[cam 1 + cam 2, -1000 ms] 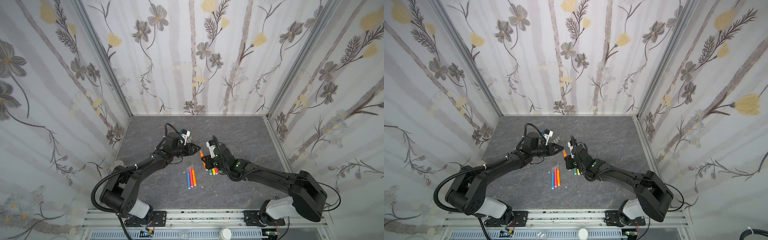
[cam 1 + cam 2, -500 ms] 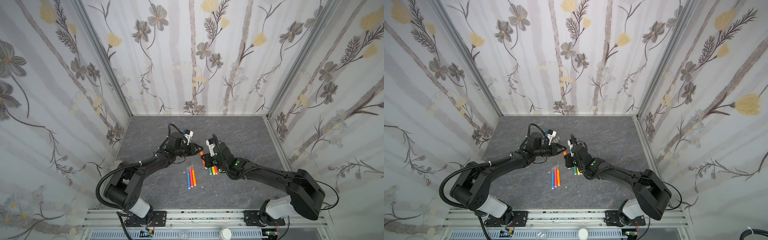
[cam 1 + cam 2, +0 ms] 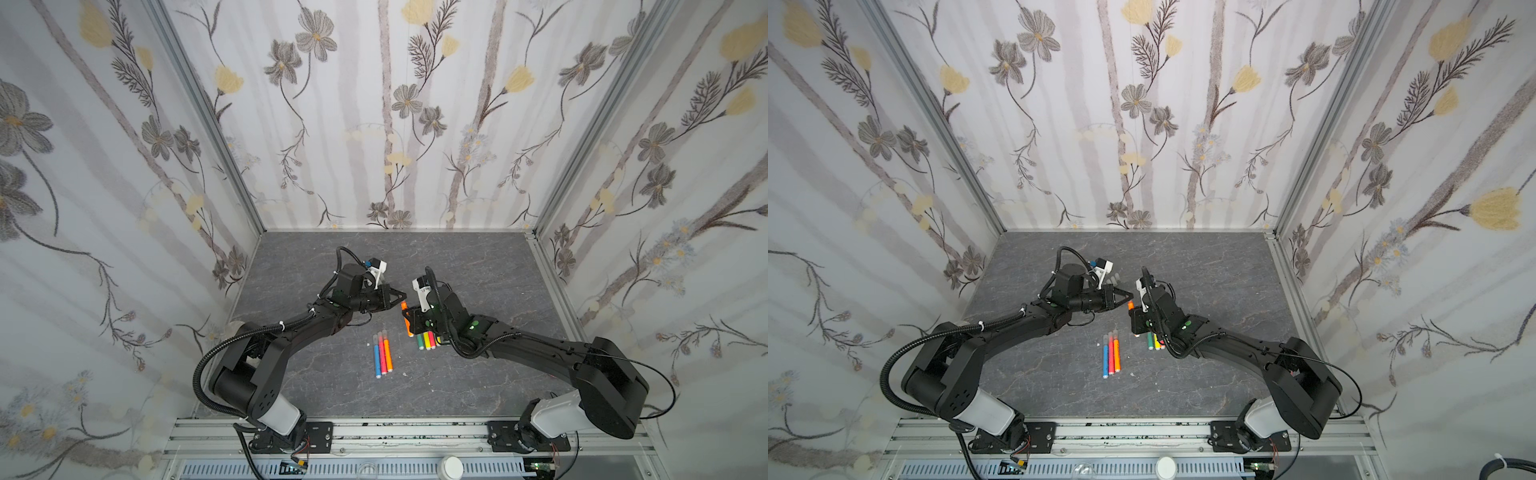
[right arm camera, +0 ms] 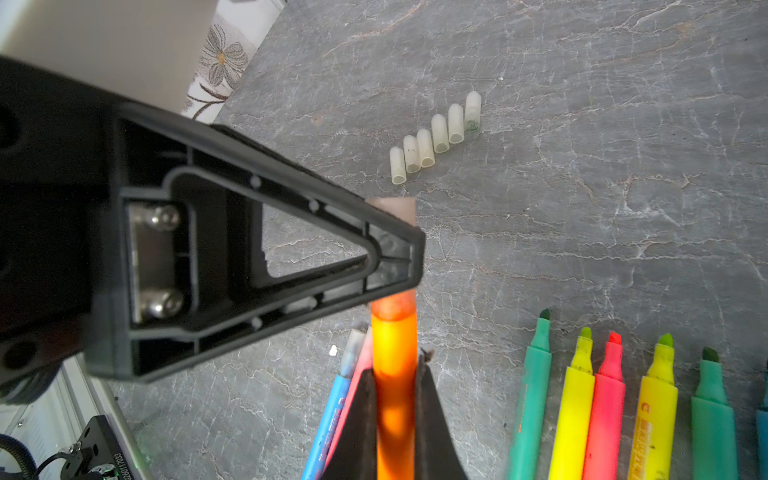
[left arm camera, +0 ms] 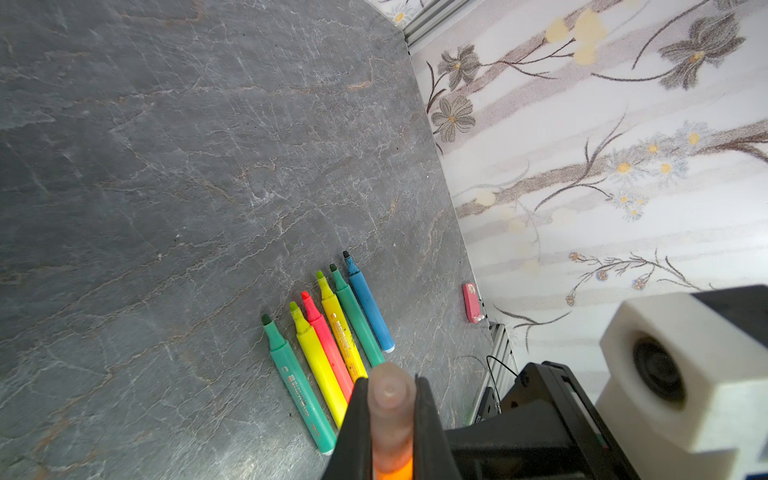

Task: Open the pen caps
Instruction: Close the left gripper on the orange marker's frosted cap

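Note:
The left gripper holds the cap low, over the orange pen's neck, so it should open, back away and grip the cap's translucent end (image 4: 396, 209) before it pulls.
My right gripper (image 4: 395, 399) is shut on an orange pen (image 4: 394, 353), holding it off the table by its barrel. My left gripper (image 5: 390, 415) is shut on that pen's translucent cap (image 5: 390, 399), which sits on the pen. In both top views the two grippers meet at mid-table, the left gripper (image 3: 401, 296) tip to tip with the right gripper (image 3: 409, 322). Several loose pen caps (image 4: 436, 137) lie in a row beyond. Several uncapped pens (image 5: 328, 345) lie side by side. Three capped pens (image 3: 382, 353), blue, pink and orange, lie together in front.
A small pink object (image 5: 471, 302) lies by the right wall's foot. A white speck (image 4: 333, 350) sits near the capped pens. Flowered walls close in the grey stone table (image 3: 478, 270) on three sides, and a metal rail (image 3: 395, 432) runs along its front.
My left gripper has moved right to the orange pen's cap and shut on it. The right gripper has kept the pen still.

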